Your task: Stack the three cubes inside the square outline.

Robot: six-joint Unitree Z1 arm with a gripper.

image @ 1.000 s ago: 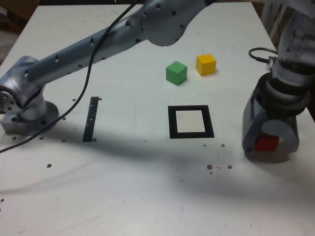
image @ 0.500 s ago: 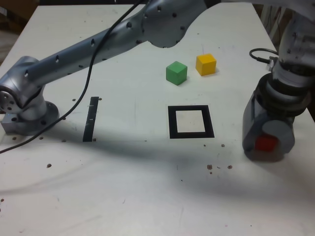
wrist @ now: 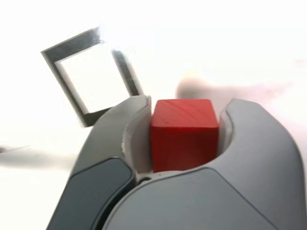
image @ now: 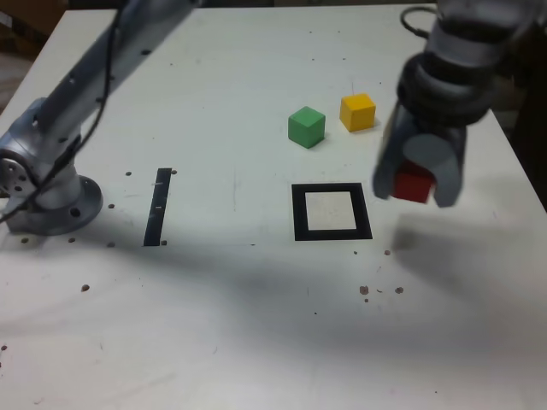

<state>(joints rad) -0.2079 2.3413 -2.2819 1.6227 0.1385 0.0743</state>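
Note:
The red cube, now in the air just off the outline, will be released by my gripper on the pale centre of the black square outline [image: 327, 207] [wrist: 95, 80].
My gripper [image: 416, 184] is shut on the red cube [image: 414, 183] and holds it in the air, just off the exterior view's right side of the square outline [image: 332, 212]. The wrist view shows the red cube [wrist: 184, 133] clamped between both grey jaws of my gripper [wrist: 184, 139], with the square outline [wrist: 91, 76] on the table beyond it. The green cube [image: 306, 126] and the yellow cube [image: 357, 112] rest on the table behind the outline, a little apart from each other. The outline's pale centre holds nothing.
A thin black tape strip [image: 158, 206] lies on the exterior view's left, near the arm's base [image: 47, 201]. Small dark specks dot the white table [image: 256, 325] in front of the outline. The table's right edge runs close behind my gripper.
The jaws closed on the red cube at the table's right. The arm then lifted it and swung it toward the exterior view's left, up to the outline's side.

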